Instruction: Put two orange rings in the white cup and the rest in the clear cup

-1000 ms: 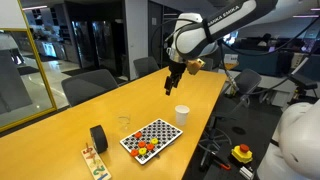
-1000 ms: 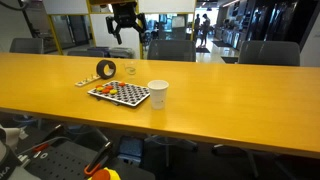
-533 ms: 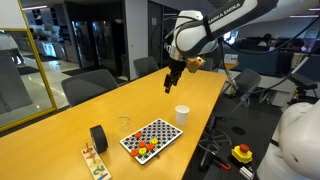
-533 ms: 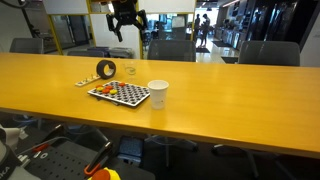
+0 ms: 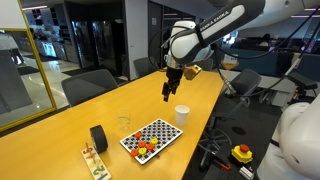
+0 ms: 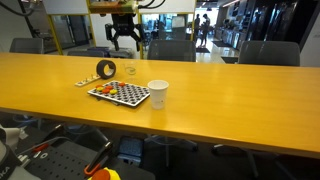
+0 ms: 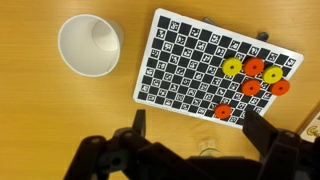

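Note:
Next, I move my gripper to the yellow ring [image 5: 152,141] [image 7: 232,67] nearest the white cup on the checkered board and close it on the ring's sides.
Several tiny orange rings [image 7: 253,68] lie with two yellow ones [image 7: 233,67] at one end of a black-and-white checkered board [image 7: 190,65]. They also show in an exterior view [image 5: 143,148]. The white cup [image 7: 90,45] stands upright and empty beside the board, seen in both exterior views [image 5: 182,115] [image 6: 158,93]. The clear cup [image 7: 208,150] stands on the board's other side [image 5: 125,123] [image 6: 131,70], off to the side of my gripper [image 7: 200,130]. The gripper is open, empty and high above the table [image 5: 168,92] [image 6: 122,38].
A black cylinder [image 5: 98,138] [image 6: 106,69] stands near the board. A small wooden piece [image 5: 95,162] lies by the table end. The long wooden table [image 5: 200,85] has office chairs [image 5: 90,85] around it. Glass walls stand behind.
My gripper has come down a little towards the table, over the board, beside the clear cup. The cups, board and rings have not moved.

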Controlling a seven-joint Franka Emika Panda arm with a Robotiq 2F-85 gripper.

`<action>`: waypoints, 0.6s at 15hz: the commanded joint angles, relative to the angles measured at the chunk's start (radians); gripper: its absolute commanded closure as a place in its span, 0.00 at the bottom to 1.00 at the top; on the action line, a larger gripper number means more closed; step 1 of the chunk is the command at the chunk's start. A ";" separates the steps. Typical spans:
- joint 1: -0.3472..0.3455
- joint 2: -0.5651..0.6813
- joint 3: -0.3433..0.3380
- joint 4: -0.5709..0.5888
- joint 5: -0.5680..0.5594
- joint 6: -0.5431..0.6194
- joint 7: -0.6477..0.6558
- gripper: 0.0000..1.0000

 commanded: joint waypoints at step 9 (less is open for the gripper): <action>0.044 0.206 0.065 0.008 -0.080 0.037 -0.269 0.00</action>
